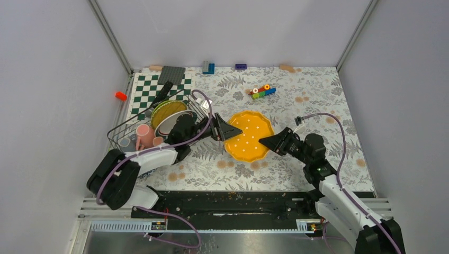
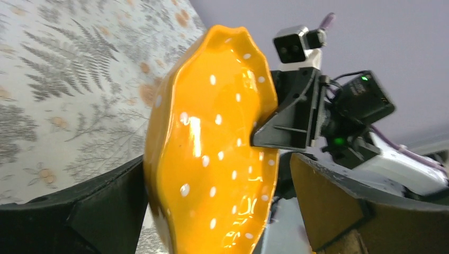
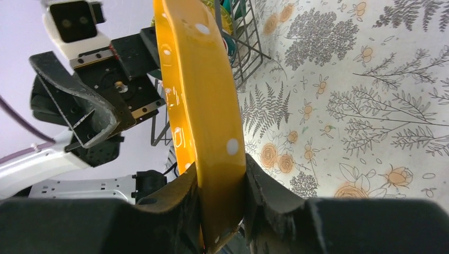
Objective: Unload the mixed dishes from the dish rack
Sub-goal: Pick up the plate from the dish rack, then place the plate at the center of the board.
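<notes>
The robot's right gripper should set the yellow plate down flat on the table [image 1: 220,160] [image 3: 270,145] next to the dish rack, near the table's front edge.
The yellow plate [image 1: 249,136] with white dots is held above the table between my two grippers. My right gripper [image 1: 272,143] is shut on its right rim; in the right wrist view both fingers press the plate's edge [image 3: 198,90] at the gripper [image 3: 221,196]. My left gripper [image 1: 229,128] is open around the left rim. In the left wrist view [image 2: 217,211] the plate [image 2: 212,153] lies against one finger, with a gap to the other. The black wire dish rack [image 1: 119,132] at the left holds a lime-green plate [image 1: 168,112], a white plate [image 1: 170,124] and two pink cups [image 1: 143,135].
A green-and-white chequered board [image 1: 153,87] lies behind the rack, with a grey baseplate [image 1: 172,74] at its far edge. Coloured toy bricks [image 1: 262,91] lie at the back middle, and more bricks [image 1: 208,67] along the back wall. A red piece [image 1: 121,96] lies off the mat at the left.
</notes>
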